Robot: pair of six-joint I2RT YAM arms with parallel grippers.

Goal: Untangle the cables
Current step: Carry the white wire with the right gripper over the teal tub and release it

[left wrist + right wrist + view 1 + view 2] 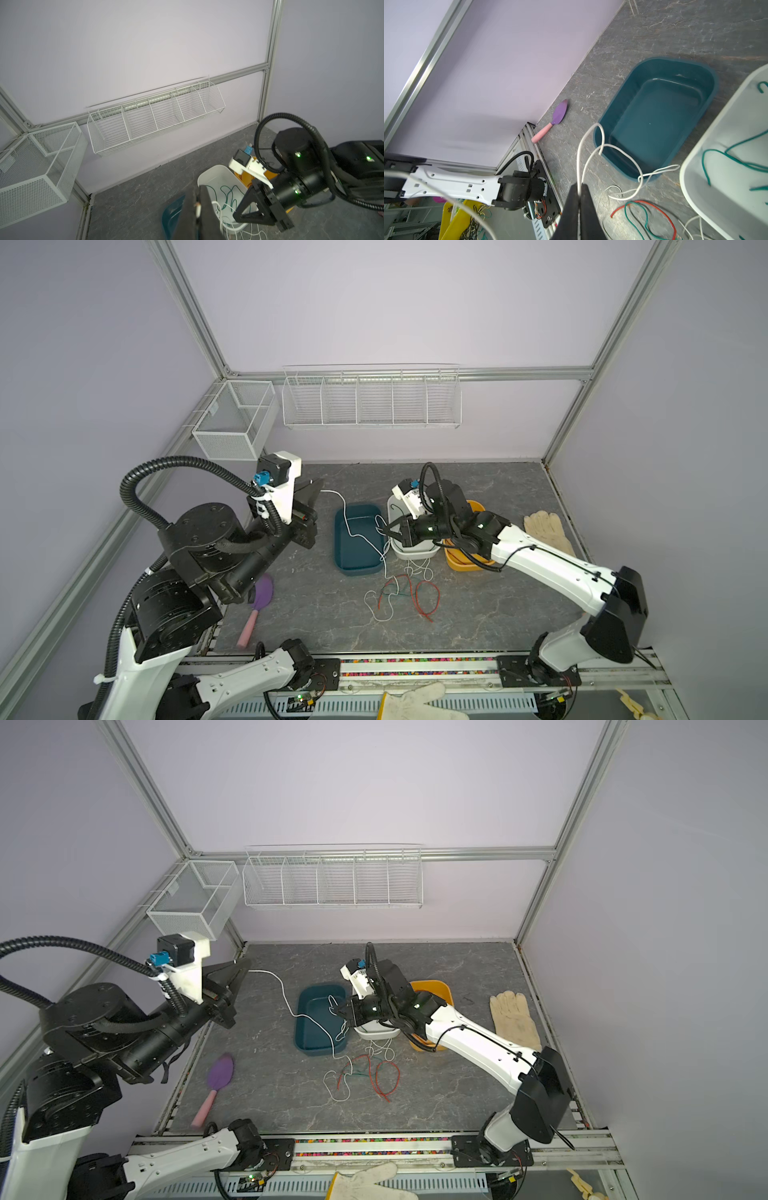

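My right gripper is going to release the white cable inside the teal tray (354,545) (638,123), setting it down around the middle of the tray's bottom.
A long white cable (345,514) runs from my left gripper (319,489), over the teal tray (357,570), to the table in front. The left gripper (197,193) is shut on the white cable's end, raised near the back left of the table. The right gripper (579,186) is shut on the white cable, pinching a loop of it (591,133) above the gap between the teal tray (654,116) and the white tray (415,552). Red (437,598), green and white cables lie tangled on the table in front of the trays. A green cable (726,154) lies in the white tray (691,187).
A yellow tray (465,566) sits right of the white one, under the right arm. A cream glove (548,526) lies at far right. A purple and pink spatula (259,601) lies at front left. A wire rack (370,400) and a mesh basket (232,423) hang on the walls.
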